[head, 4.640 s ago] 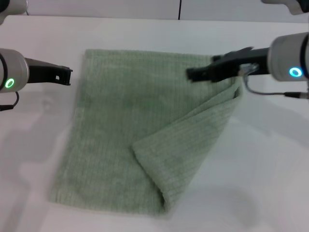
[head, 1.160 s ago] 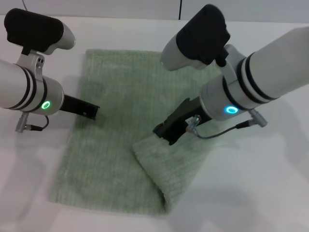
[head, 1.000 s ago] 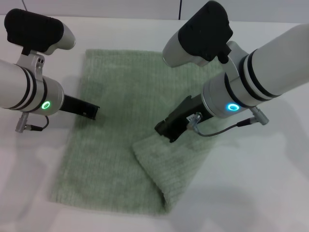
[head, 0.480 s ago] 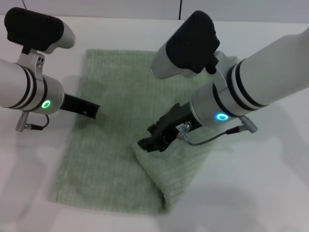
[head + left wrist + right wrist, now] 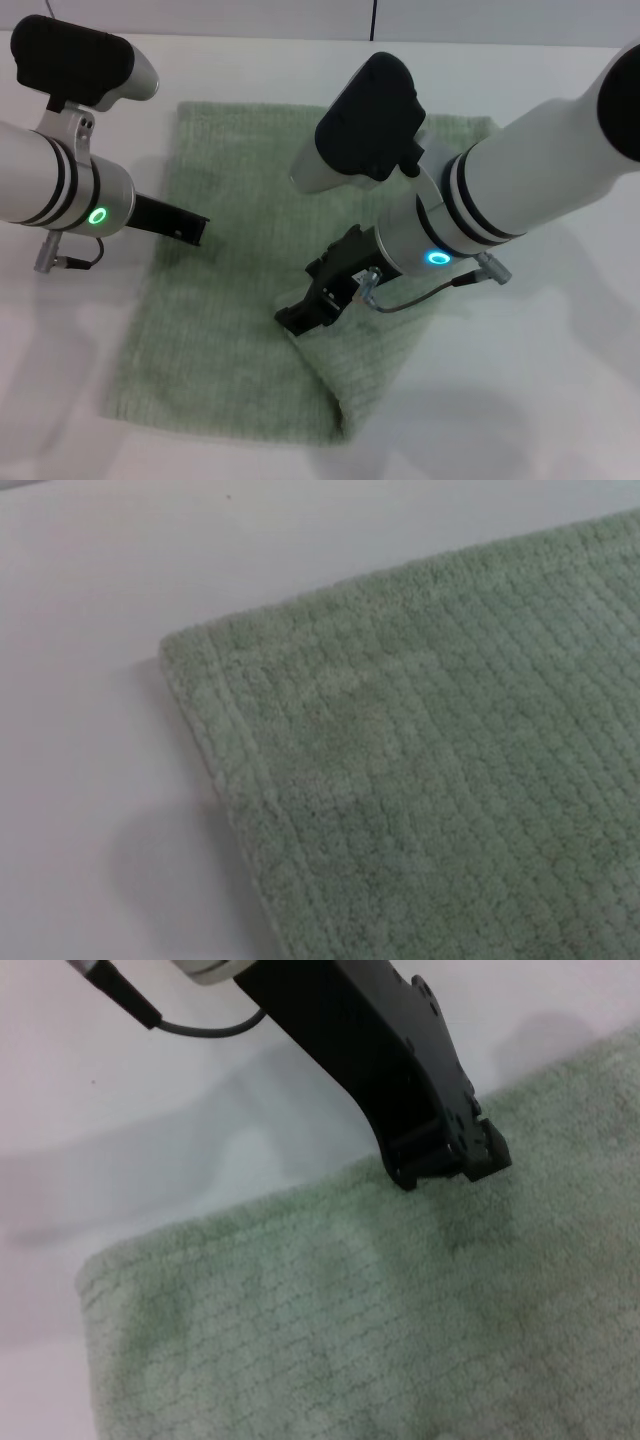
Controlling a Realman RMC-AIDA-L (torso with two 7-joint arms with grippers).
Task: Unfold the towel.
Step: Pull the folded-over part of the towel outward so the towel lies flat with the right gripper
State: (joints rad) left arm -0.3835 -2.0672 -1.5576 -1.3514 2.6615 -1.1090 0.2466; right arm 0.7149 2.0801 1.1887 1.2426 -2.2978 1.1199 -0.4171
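The fingers of my right gripper reach past the corner of the towel flap over the flat towel, so next I pull them back and pinch the flap's edge [image 5: 303,345] before I pull it open.
The pale sage-green towel [image 5: 225,300] lies flat on the white table. Its near right part is folded over into a slanted flap [image 5: 370,350] whose corner points toward the towel's middle. My right gripper [image 5: 297,318] is low, right at that flap corner and touching or nearly touching it. My left gripper [image 5: 196,233] hovers shut over the towel's left edge, holding nothing. It also shows in the right wrist view [image 5: 478,1155], at the towel's edge [image 5: 330,1310]. The left wrist view shows a hemmed towel corner [image 5: 215,670].
The white table [image 5: 560,380] surrounds the towel on all sides. My bulky right forearm [image 5: 480,200] reaches across the towel's right half and hides the far right part. A cable [image 5: 420,295] loops below the right wrist.
My right gripper has moved down and to the left along the flap, from the towel's far right corner to the flap's corner. The left arm has also moved down, and the towel has stayed as it was.
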